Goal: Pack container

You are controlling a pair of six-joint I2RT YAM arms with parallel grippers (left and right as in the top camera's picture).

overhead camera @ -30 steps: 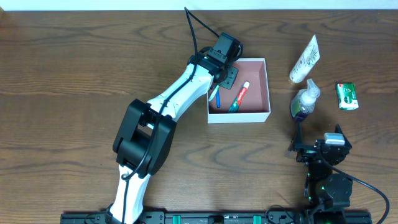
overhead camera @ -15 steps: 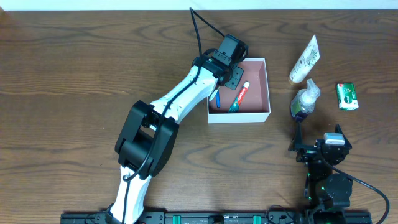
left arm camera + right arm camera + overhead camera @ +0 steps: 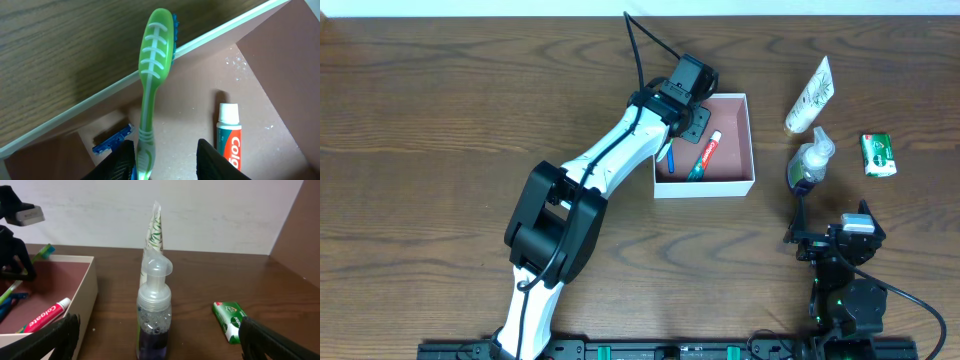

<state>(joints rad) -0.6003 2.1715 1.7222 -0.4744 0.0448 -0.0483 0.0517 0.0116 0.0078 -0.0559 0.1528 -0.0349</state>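
The green toothbrush's head rests on the container's side, so my left gripper should retake the toothbrush's handle (image 3: 145, 147) and lay the toothbrush flat inside.
The container (image 3: 706, 188) is a shallow white-walled box with a pink-brown floor, right of the table's centre. A red-and-green toothpaste tube (image 3: 705, 153) and a blue razor (image 3: 669, 157) lie in it. My left gripper (image 3: 688, 118) hovers over its back left corner, open. In the left wrist view a green toothbrush (image 3: 150, 90) runs up from between the fingers (image 3: 165, 150). It lies against the left finger, clear of the right one, with its head on the container wall (image 3: 210, 37). My right gripper (image 3: 832, 225) stands open near the front edge, holding nothing.
Right of the container stand a clear pump bottle with purple liquid (image 3: 810, 160), a white printed tube (image 3: 810, 95) and a green soap packet (image 3: 878, 154). The bottle (image 3: 154, 315) is directly ahead of the right gripper, the packet (image 3: 229, 320) to its right.
The left gripper shifted slightly right and back over the container a second ago, then held still. The right arm has not moved.
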